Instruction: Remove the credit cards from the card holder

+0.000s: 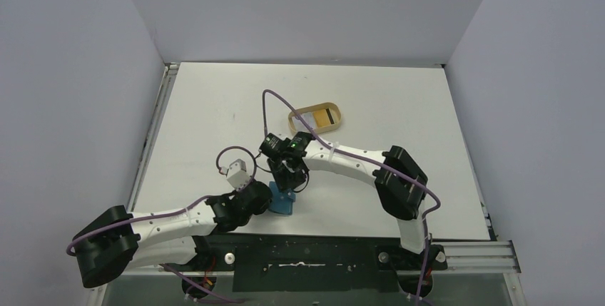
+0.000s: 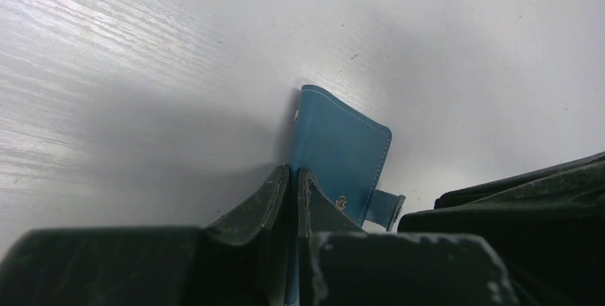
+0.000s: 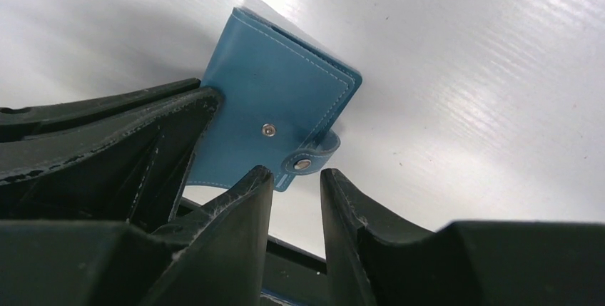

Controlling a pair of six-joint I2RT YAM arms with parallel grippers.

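My right gripper needs to pinch the tab's end (image 3: 294, 165) and pull it over the stud, because the snap tab on the card holder stops short of the stud.
The teal-blue card holder (image 1: 283, 202) is closed, with its snap tab (image 3: 314, 156) hanging loose and unsnapped. My left gripper (image 2: 292, 174) is shut on one edge of the holder (image 2: 341, 148) and holds it tilted over the table near the front edge. My right gripper (image 3: 296, 172) is open with a narrow gap, its tips just short of the snap tab on the holder (image 3: 278, 92). In the top view it (image 1: 288, 180) hangs right above the holder. A gold-tan card with a dark stripe (image 1: 326, 116) lies in the tan oval tray (image 1: 294, 115). I cannot make out the whitish card.
The tan oval tray stands behind the grippers, mid-table. The left gripper's dark fingers (image 3: 107, 142) fill the left of the right wrist view. The table's front rail (image 1: 321, 252) lies just below the holder. Grey walls enclose the table.
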